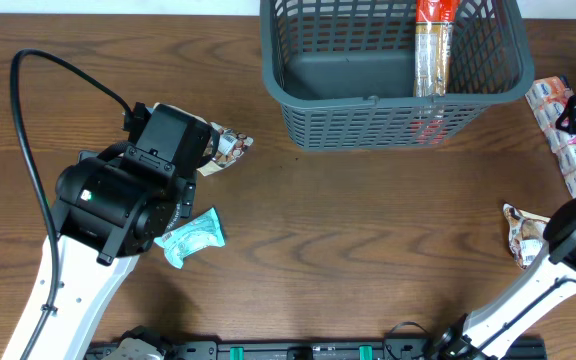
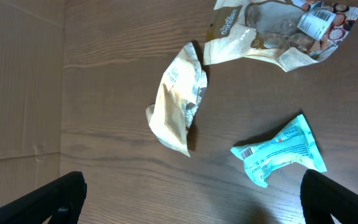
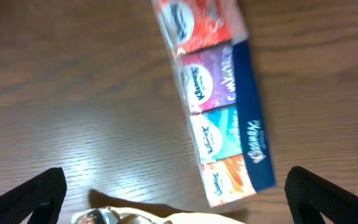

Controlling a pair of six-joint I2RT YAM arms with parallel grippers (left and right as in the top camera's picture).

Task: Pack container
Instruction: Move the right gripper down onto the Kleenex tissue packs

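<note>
Next, I lower my right gripper to the purple section (image 1: 566,137) (image 3: 210,78) of the Kleenex tissue multipack, between the red and teal ones, and close it there.
The dark grey-blue mesh container (image 1: 368,124) stands at the table's far middle, with a long clear packet with a red top (image 1: 433,50) lying inside at its right. My left gripper (image 2: 194,205) is open and empty above the wood, near a teal packet (image 2: 278,149), a cream packet (image 2: 178,99) and a brown-and-clear snack bag (image 2: 278,31). My right gripper (image 3: 179,199) is open and empty over a Kleenex tissue multipack (image 3: 219,99), with a crumpled snack packet (image 3: 123,218) at the lower edge of its view.
From overhead, the teal packet (image 1: 193,237) and snack bag (image 1: 228,148) lie beside the left arm (image 1: 118,195). The tissue multipack (image 1: 568,135) and a crumpled packet (image 1: 523,232) lie at the right. A black cable (image 1: 28,120) loops at the left.
</note>
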